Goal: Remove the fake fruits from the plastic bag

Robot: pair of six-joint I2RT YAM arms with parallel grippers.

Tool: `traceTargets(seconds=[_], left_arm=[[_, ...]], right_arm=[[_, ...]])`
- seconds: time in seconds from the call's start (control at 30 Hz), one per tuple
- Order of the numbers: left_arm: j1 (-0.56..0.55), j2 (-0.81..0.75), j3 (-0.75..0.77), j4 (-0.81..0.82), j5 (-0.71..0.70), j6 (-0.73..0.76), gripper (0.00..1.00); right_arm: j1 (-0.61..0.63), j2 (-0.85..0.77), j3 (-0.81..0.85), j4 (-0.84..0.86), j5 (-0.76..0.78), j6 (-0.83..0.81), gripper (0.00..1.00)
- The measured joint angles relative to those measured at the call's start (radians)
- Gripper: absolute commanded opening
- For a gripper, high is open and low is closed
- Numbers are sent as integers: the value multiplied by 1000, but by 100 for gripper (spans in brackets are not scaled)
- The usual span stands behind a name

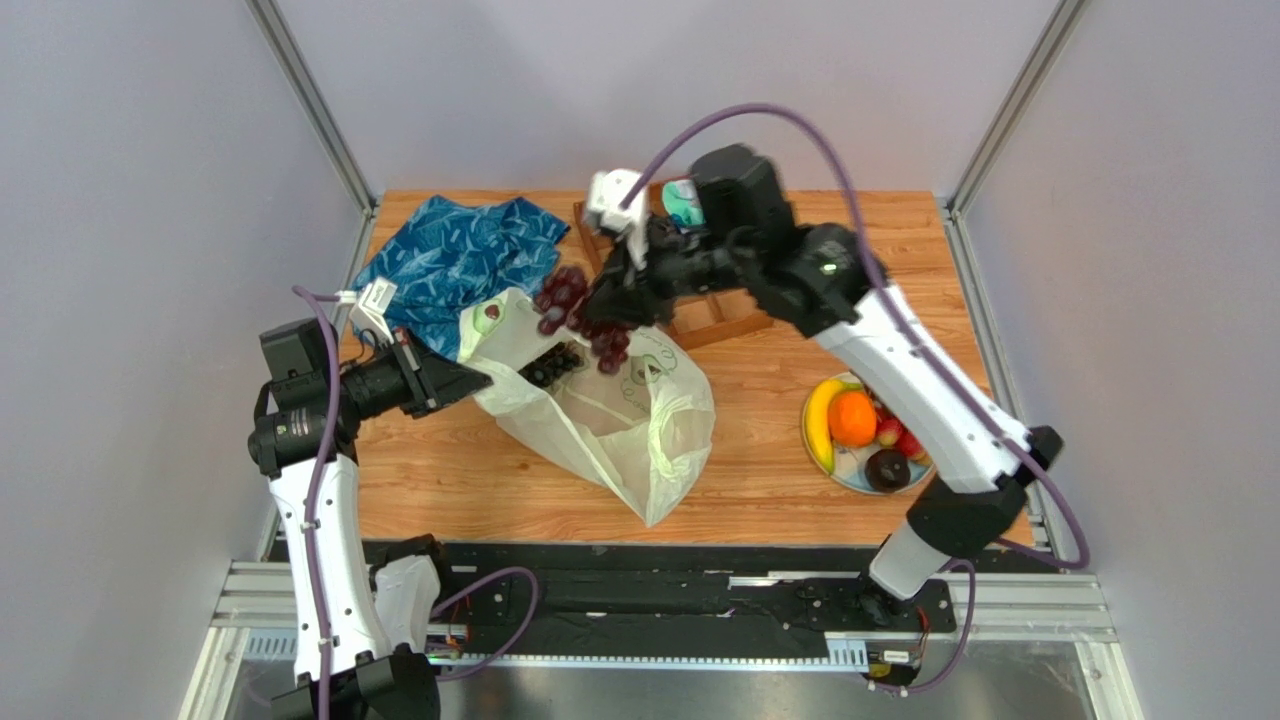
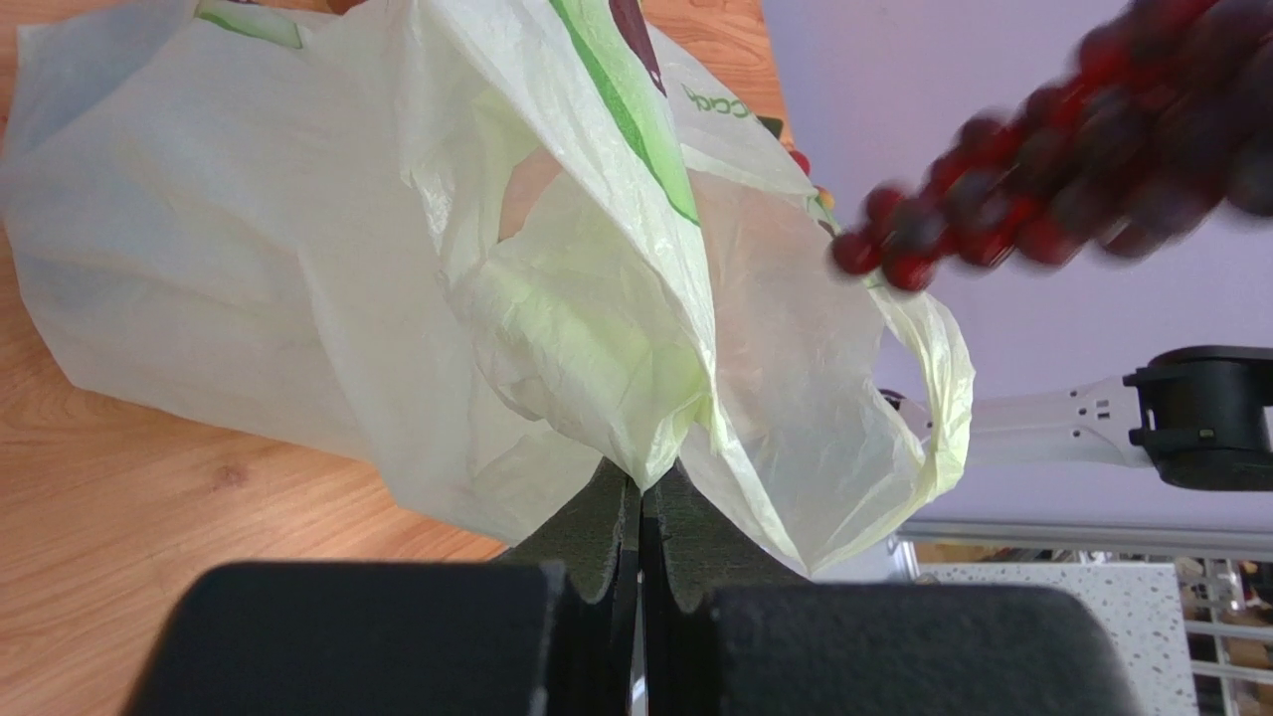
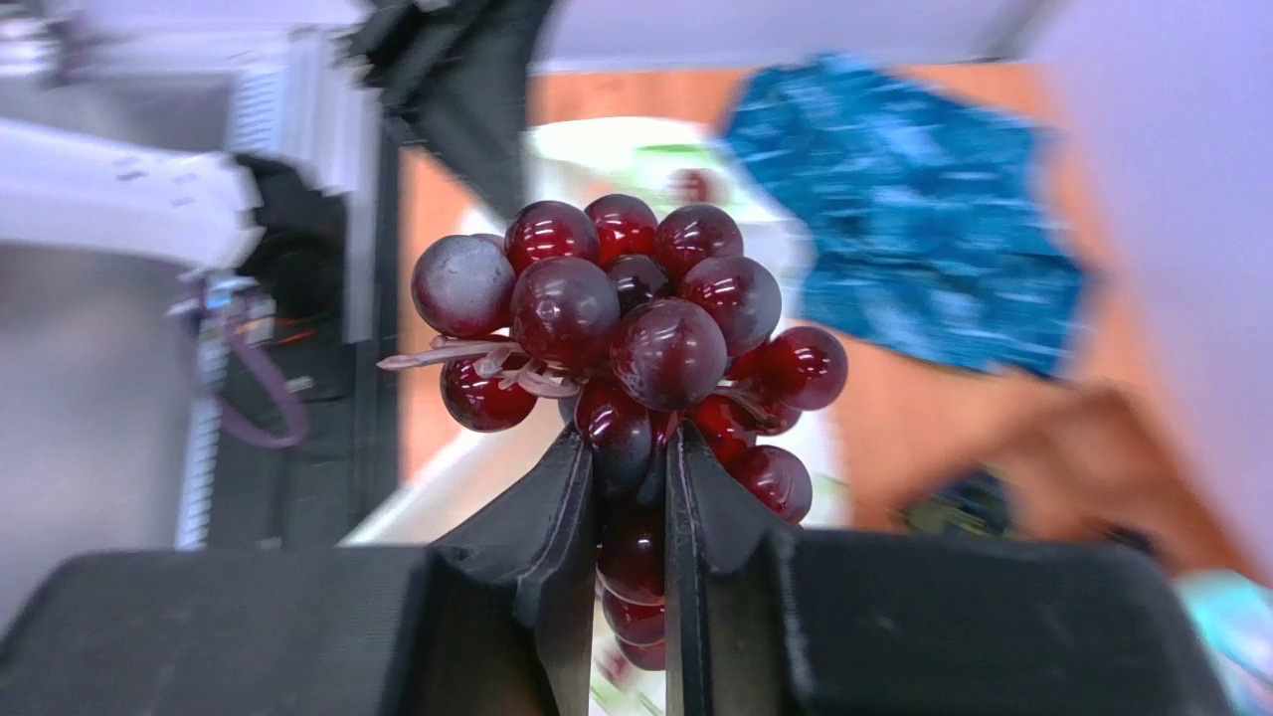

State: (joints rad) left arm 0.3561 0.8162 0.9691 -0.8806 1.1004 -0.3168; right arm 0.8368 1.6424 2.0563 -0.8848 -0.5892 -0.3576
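The robot's right gripper needs to release the red grape bunch, now held above the bag's mouth, on the plate [image 1: 888,435] between the orange and the dark round fruit.
The pale yellowish plastic bag [image 1: 639,428] lies mid-table, its mouth facing up. My left gripper [image 1: 478,384] is shut on the bag's rim and holds it up; in the left wrist view the bag [image 2: 299,269] is bunched between the closed fingers of that gripper [image 2: 643,500]. My right gripper [image 1: 624,300] is shut on the red grape bunch [image 1: 579,312] and holds it in the air above the bag's mouth; in the right wrist view the grapes [image 3: 643,321] fill the jaws of that gripper [image 3: 628,463]. A dark purple grape bunch [image 1: 550,365] lies in the bag's mouth.
A plate [image 1: 842,477] at the right holds a banana [image 1: 819,425], an orange [image 1: 852,417] and a dark round fruit [image 1: 887,470]. A blue patterned cloth [image 1: 458,263] lies at the back left. A wooden tray with compartments [image 1: 721,318] sits behind the bag.
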Motion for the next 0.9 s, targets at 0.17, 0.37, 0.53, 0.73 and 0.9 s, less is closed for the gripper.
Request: traceTargets(seconds=[0.17, 0.37, 0.53, 0.73, 0.9], left_arm=[[0, -37, -15, 40, 0, -22, 0], [0, -78, -72, 114, -1, -73, 0], [0, -83, -101, 165, -2, -99, 0], [0, -83, -126, 209, -2, -116, 0], [0, -87, -147, 230, -2, -127, 0]], right_arm=[[-189, -209, -29, -108, 174, -76, 1], [-438, -475, -417, -290, 383, -282, 0], [-520, -602, -744, -397, 550, -516, 0], [-530, -746, -925, -402, 668, -740, 0], [-531, -816, -1034, -363, 711, -871, 0]])
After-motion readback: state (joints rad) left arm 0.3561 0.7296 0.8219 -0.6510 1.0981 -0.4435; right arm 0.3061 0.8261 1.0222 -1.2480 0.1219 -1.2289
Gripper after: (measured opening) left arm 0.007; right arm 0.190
